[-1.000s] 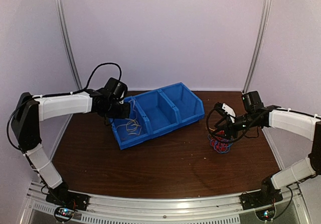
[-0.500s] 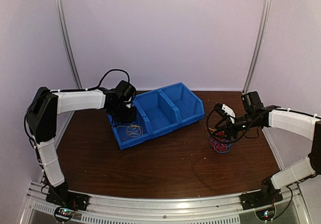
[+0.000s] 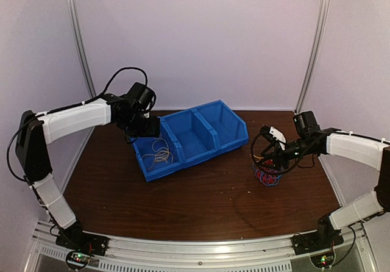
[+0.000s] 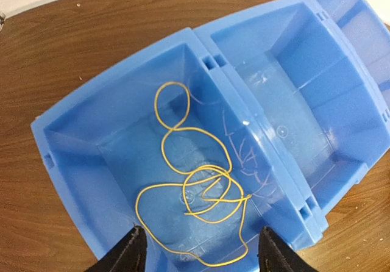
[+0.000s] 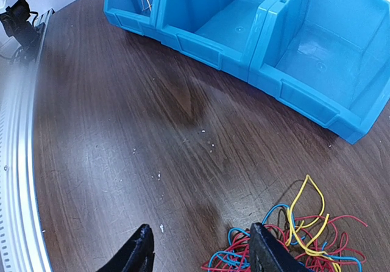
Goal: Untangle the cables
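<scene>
The robot's right gripper should next move to the yellow cable's loop (image 3: 258, 157) (image 5: 321, 199) on the side of the tangle nearest the blue bin and close there.
One loose yellow cable (image 4: 201, 186) lies coiled on the floor of the left compartment of the blue bin (image 4: 234, 104). My left gripper (image 4: 200, 235) hovers above it, open, with nothing between its fingers. From above, the left gripper (image 3: 148, 127) sits at that compartment's far corner, over the yellow cable (image 3: 161, 153). A tangle of red, blue and yellow cables (image 5: 292, 241) lies on the table. My right gripper (image 5: 201, 230) stands open and empty just left of the tangle, its right finger at the tangle's edge. The top view shows the right gripper (image 3: 269, 161) over the tangle (image 3: 266, 176).
The blue bin (image 3: 210, 108) has three compartments and sits at an angle across the back middle of the brown table; the middle and right ones hold nothing. An aluminium rail (image 5: 18, 180) runs along the table's near edge. Purple walls close in the back and sides.
My left gripper has opened and let go of the yellow cable, which now lies in the left compartment. The left arm has risen slightly. The right arm has not moved.
</scene>
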### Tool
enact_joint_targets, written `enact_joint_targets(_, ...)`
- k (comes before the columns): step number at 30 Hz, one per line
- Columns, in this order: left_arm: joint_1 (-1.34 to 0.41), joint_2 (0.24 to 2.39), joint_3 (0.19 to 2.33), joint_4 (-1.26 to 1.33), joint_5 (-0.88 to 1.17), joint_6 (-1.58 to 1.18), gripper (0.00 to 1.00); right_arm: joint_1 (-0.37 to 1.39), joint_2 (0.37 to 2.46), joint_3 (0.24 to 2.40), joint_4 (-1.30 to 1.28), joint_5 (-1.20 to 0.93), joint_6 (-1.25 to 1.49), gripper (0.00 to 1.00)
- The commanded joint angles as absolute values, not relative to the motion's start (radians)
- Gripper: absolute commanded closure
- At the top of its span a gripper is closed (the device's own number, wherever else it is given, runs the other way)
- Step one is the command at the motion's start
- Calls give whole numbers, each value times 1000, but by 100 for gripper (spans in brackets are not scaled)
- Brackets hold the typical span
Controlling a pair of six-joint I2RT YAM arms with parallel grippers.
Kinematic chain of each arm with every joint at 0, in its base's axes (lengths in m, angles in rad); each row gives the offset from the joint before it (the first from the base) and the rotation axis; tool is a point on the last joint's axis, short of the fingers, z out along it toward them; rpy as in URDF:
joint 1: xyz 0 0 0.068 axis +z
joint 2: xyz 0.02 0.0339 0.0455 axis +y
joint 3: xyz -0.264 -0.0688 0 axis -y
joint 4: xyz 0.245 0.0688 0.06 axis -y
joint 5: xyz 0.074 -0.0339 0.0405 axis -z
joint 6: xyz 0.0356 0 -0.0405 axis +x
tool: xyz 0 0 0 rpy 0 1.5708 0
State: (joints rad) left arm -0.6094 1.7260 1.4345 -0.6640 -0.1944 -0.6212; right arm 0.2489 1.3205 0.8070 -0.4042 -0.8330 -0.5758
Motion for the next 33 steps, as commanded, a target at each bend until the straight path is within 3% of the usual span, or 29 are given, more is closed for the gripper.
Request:
enact_joint_targets(1, -604, 1687, 1454, -625, -262, -573, 36, 246, 1323, 810, -416, -832, -584, 46)
enact_joint_targets(4, -603, 1710, 1479, -611, -268, -560, 38, 245, 1314, 811, -418, -829, -583, 46)
enact_joint_targets(9, -634, 1663, 1452, -429, -72, -435, 44, 222, 1258, 839, -414, -811, -539, 47)
enact_joint_targets(20, -810, 1398, 1135, 123, 190, -135, 45, 61, 1285, 956, -446, -715, -493, 60)
enact_joint_targets(28, -903, 1396, 951, 348, 218, -240, 45, 76, 1415, 1047, -499, -633, -540, 57)
enact_joint_targets(33, -925, 1419, 913, 382, 197, -292, 45, 172, 1447, 1078, -528, -465, -609, 64)
